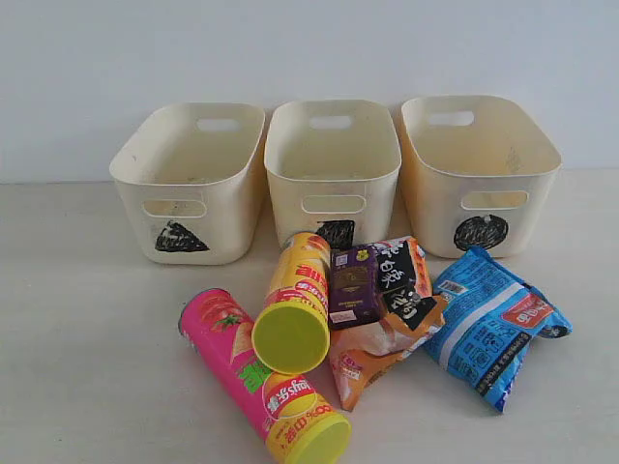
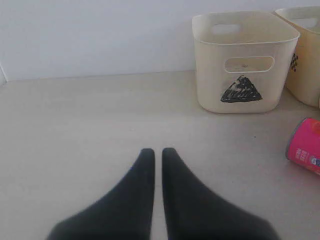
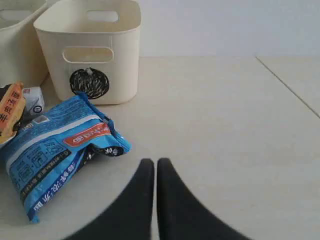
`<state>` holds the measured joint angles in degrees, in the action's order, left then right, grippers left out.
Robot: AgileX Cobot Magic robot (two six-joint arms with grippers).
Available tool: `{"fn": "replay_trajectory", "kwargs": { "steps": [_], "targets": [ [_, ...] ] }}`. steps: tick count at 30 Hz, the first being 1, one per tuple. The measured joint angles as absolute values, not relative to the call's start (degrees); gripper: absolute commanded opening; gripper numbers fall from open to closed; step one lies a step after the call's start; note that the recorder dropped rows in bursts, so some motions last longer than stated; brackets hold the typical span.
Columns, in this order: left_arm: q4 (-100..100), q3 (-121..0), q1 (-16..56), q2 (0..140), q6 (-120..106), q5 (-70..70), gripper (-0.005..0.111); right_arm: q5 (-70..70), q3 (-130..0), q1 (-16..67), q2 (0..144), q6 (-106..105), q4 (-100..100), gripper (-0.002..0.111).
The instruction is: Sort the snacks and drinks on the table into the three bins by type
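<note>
Next, my right gripper moves over to the blue bag's red label (image 1: 528,311) (image 3: 89,135) and closes there, at the end of the blue bag away from the orange-and-black bag.
Three cream bins stand in a row at the back: triangle (image 1: 224,208), square (image 1: 290,188), circle (image 1: 430,208). In front of them lie a pink canister (image 1: 237,358), a yellow canister (image 1: 295,300), a dark purple carton (image 1: 354,287), an orange-and-black bag (image 1: 398,314) and a blue bag (image 1: 493,324). A blue-and-white carton (image 3: 34,102) peeks out behind the bags in the right wrist view. My left gripper (image 2: 158,152) is shut and empty over bare table, short of the triangle bin (image 2: 210,75). My right gripper (image 3: 156,162) is shut and empty beside the blue bag (image 3: 55,150). Neither gripper shows in the exterior view.
A white wall runs behind the bins. The pink canister's end (image 2: 305,146) shows at the edge of the left wrist view. A seam in the tabletop (image 3: 290,87) runs off to one side in the right wrist view, away from the circle bin (image 3: 125,60).
</note>
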<state>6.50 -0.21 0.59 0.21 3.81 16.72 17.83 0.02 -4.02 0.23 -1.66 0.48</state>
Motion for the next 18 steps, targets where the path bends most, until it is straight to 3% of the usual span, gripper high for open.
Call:
{"fn": "replay_trajectory", "kwargs": {
  "steps": [5,18],
  "targets": [
    [6.5,-0.21,0.59,0.21,3.81,16.72,0.004,11.67,0.02,-4.02,0.23,-1.82,0.48,0.0],
    [6.5,-0.21,0.59,0.21,3.81,16.72,0.004,-21.26,0.02,-4.02,0.23,15.46,4.02,0.0]
  ]
}}
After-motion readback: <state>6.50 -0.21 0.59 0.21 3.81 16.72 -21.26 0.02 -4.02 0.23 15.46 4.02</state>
